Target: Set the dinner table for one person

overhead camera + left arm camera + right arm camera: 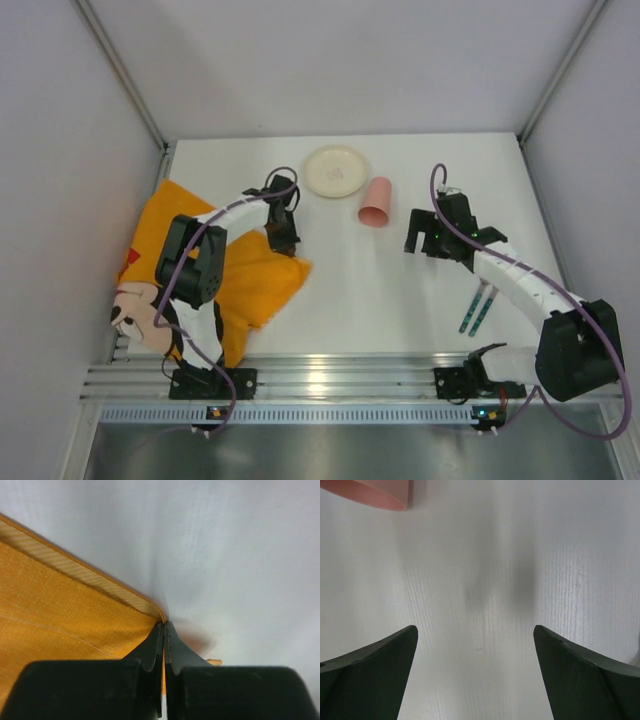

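Note:
Next, my right gripper goes next to the orange placemat's corner [304, 266] beside my left gripper's fingers and closes there, since my left gripper is holding it up.
The white dinner table [390, 300] bears an orange Mickey Mouse placemat [250, 280], rumpled and folded at the left, partly hanging over the left edge. My left gripper [283, 238] is shut on the placemat's edge; in the left wrist view the fingers [164, 626] pinch the hemmed corner of the orange cloth [60, 625]. A cream plate [335, 171] lies at the back. A pink cup [376, 202] lies on its side next to it. My right gripper [424, 240] is open and empty, just right of the cup, low over bare table [475, 630]; the cup's rim [375, 491] shows at top left.
Two utensils with teal handles [477, 308] lie side by side at the front right, under the right arm. White walls enclose the table on the left, back and right. An aluminium rail [330, 378] runs along the near edge.

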Robot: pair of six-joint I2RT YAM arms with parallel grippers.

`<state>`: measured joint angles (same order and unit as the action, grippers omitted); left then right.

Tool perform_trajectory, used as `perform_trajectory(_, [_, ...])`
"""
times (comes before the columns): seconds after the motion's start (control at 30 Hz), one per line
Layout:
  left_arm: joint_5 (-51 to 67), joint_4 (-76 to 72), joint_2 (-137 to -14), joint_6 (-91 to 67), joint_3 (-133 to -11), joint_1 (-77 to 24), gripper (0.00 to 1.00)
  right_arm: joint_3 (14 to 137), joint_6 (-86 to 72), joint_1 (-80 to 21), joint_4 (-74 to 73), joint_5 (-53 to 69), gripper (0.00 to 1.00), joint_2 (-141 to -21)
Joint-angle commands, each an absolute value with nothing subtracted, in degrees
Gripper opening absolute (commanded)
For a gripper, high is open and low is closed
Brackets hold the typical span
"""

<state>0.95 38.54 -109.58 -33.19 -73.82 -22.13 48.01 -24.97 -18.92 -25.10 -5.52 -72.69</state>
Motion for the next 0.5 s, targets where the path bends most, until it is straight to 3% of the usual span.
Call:
perform_trajectory(0.0, [16.50,32.01,-117.06,-43.22,-78.12,-25.48,0.00,49.39,-23.21,-18.19,-26.45,-8.17,1.00,-70.49])
perform_trajectory(0.17, [26.43,18.31,-122.50,-55.98,-87.76,-29.34,0.00,50.53,-22.59,-18.02,-27.16,-8.61,1.00,-70.22])
perform_trajectory(0.2, [27.67,16.98,-123.48,-56.68,-89.98,-29.88,0.08,51.06,-22.67,-18.02,-27.25,-8.53,1.00,-70.49])
perform_trajectory(0.27, [30.48,12.78,-124.98,-58.71,-94.81,-30.84,0.46,51.76,-22.94,-18.02,-27.42,-7.57,1.00,-70.40])
perform_trajectory(0.3, [30.67,11.27,-124.81,-59.41,-95.62,-30.85,0.98,52.64,-23.20,-18.02,-27.68,-6.69,1.00,-70.66])
perform_trajectory(0.47, [30.94,-1.21,-118.84,-62.75,-95.35,-29.45,0.98,54.75,-23.90,-18.11,-27.42,6.12,1.00,-72.51])
